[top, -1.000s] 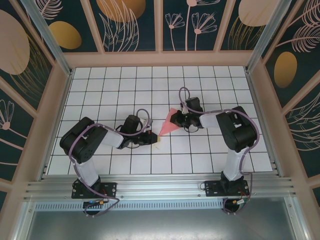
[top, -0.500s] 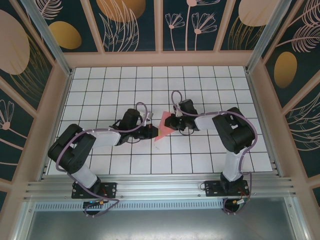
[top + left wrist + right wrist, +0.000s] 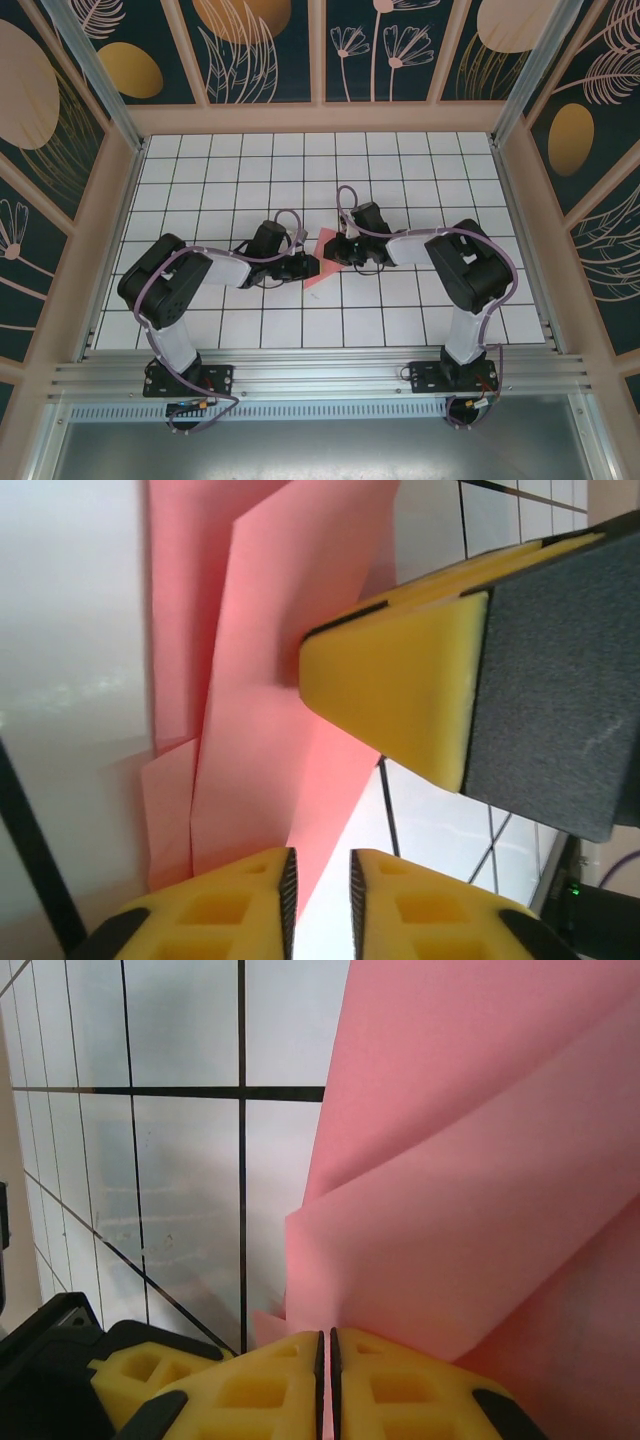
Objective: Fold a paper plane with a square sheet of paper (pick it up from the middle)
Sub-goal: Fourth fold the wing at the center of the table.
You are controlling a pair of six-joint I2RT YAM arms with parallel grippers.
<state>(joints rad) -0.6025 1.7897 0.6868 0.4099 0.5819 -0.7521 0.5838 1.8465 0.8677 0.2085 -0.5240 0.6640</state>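
Note:
The paper's flap lies next to the left gripper's open fingers, so the left gripper should move over and pinch the flap's lower end (image 3: 215,845) before the right gripper opens.
The salmon-pink sheet of paper (image 3: 321,262) is folded into a pointed, layered wedge like a paper plane and lies low over the white grid floor at mid-table. My right gripper (image 3: 340,250) holds it from the right. In the right wrist view its jaws (image 3: 326,1338) are shut on the paper's (image 3: 480,1160) folded edge. My left gripper (image 3: 307,267) is at the paper's left tip. In the left wrist view its jaws (image 3: 318,858) stand slightly apart, with the paper's (image 3: 260,680) pointed edge running beside the left finger. The right gripper's yellow fingers (image 3: 400,690) pinch the sheet above.
The white gridded floor (image 3: 420,180) stretches all round, boxed in by a pink frame and patterned walls (image 3: 260,50). Both arms' elbows rise at the left (image 3: 165,285) and right (image 3: 470,265) of the work spot. A metal rail (image 3: 320,380) runs along the near edge.
The left gripper's jaws have parted from the paper tip they were shut on. The right gripper has carried the paper left and a little nearer. The left arm's elbow swung out, then back.

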